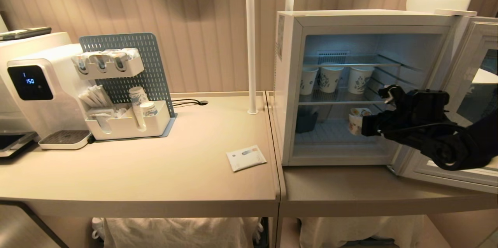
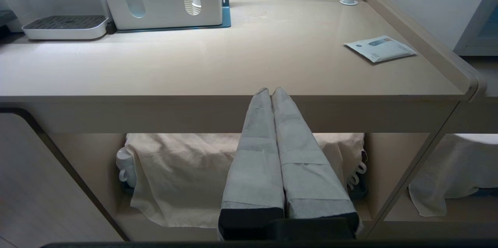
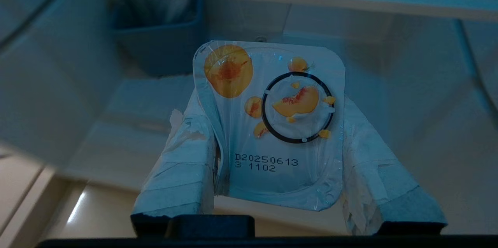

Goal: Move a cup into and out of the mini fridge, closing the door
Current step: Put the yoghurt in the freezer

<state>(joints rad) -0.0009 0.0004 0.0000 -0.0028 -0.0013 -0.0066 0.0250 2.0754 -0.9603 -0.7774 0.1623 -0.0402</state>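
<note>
I will use my right gripper to set the cup, now held above the fridge floor, down on the fridge's bottom near the front sill (image 1: 347, 142), beside the dark blue bin.
The mini fridge (image 1: 290, 84) stands open on the right counter, its door (image 1: 478, 84) swung out to the right. My right gripper (image 1: 363, 123) reaches into the lower compartment and is shut on the cup (image 1: 356, 120), a small white pot. In the right wrist view its peach-printed foil lid (image 3: 272, 123) sits between both taped fingers (image 3: 183, 170), held above the fridge floor near the front sill. My left gripper (image 2: 270, 91) is parked in front of the left counter's front edge, shut and empty.
Three taller paper cups (image 1: 328, 78) stand on the fridge's glass shelf above. A dark blue bin (image 1: 306, 120) sits at the lower left inside. A white sachet (image 1: 246, 157) lies on the left counter. A water dispenser (image 1: 42, 92) and a cup organiser (image 1: 128, 119) stand further left.
</note>
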